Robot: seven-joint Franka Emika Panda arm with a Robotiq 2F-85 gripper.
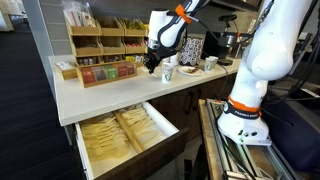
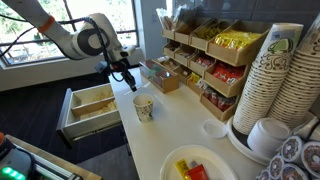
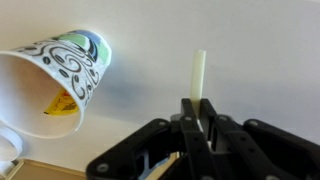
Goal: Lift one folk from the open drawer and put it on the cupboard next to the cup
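The robot's gripper needs to release the pale tan fork on the countertop (image 1: 160,67) beside the white swirled cup.
My gripper (image 3: 198,103) is shut on a pale tan fork (image 3: 199,72), whose end sticks out past the fingertips. It hangs just above the cream-white countertop (image 1: 110,92) of the dark cupboard, close beside the cup (image 3: 62,82). The cup is white with black swirls and green marks, and stands upright on the counter in both exterior views (image 1: 168,71) (image 2: 143,107). The gripper also shows in both exterior views (image 1: 152,63) (image 2: 127,78). The open drawer (image 1: 79,140) (image 2: 88,123) is pulled out below the counter and holds several pale tan cutlery pieces.
Tan wooden racks of packets (image 1: 100,50) (image 2: 205,60) stand at the back of the counter. White shallow dishes (image 1: 190,70) lie past the cup. A tall stack of paper cups (image 2: 275,80) and a plate with packets (image 2: 195,165) sit at the counter's end. The robot base (image 1: 250,100) stands beside the cupboard.
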